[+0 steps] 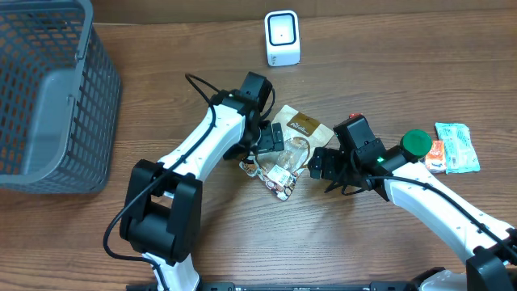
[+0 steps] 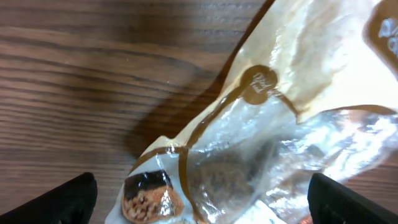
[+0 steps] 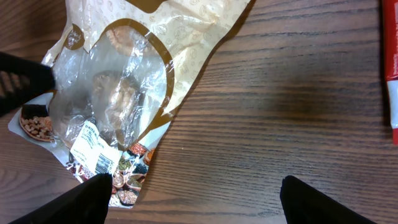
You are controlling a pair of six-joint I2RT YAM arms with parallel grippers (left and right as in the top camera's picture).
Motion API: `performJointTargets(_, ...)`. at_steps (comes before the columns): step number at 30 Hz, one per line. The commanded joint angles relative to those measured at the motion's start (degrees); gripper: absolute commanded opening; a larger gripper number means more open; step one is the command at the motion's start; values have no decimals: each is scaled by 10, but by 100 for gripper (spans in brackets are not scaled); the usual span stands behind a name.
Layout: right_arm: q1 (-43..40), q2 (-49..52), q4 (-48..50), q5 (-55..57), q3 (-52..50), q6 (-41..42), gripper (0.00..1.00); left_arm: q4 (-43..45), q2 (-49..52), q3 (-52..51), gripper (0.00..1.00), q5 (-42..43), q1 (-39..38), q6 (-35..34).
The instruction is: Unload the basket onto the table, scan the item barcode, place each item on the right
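Note:
I should pinch the snack bag's side edge (image 2: 186, 138) near the round brown mark, as the bag's clear body lies flat and wide under my open left gripper.
The item is a tan and clear snack bag (image 1: 296, 144) lying flat on the wooden table. A white barcode label (image 3: 94, 153) shows near its lower end. My left gripper (image 1: 271, 142) hovers right over the bag, open, with the bag (image 2: 267, 124) spread between its black fingertips (image 2: 68, 200) and nothing gripped. My right gripper (image 1: 323, 165) stands open just right of the bag (image 3: 124, 87); one fingertip (image 3: 81, 202) overlaps the bag's printed corner and the rest of its gap is over bare wood. The white scanner (image 1: 282, 38) stands at the back of the table.
A grey mesh basket (image 1: 48, 89) fills the far left. A green lid (image 1: 417, 142), an orange packet (image 1: 437, 155) and a green packet (image 1: 456, 146) lie at the right. A red-edged pack (image 3: 390, 62) shows at the right wrist view's edge.

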Motion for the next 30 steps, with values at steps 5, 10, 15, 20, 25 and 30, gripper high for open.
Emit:
performJointTargets(5, -1, -3, 0, 10, 7, -3, 88, 49, 0, -66, 97, 3, 2, -11)
performJointTargets(10, -1, -3, 1, 10, 7, -3, 88, 80, 0, -85, 88, 4, 2, -22)
performJointTargets(15, -1, -3, -1, 10, 7, -3, 88, 86, 0, -90, 79, 4, 1, -21)
performJointTargets(20, -1, -3, -1, 10, 7, -3, 88, 86, 0, -92, 69, 5, 1, -21)
performJointTargets(25, -1, -3, -1, 10, 7, -3, 88, 85, 0, -92, 64, 23, 0, -18)
performJointTargets(30, -1, -3, -1, 10, 7, -3, 89, 83, 0, -92, 70, 43, -7, 1)
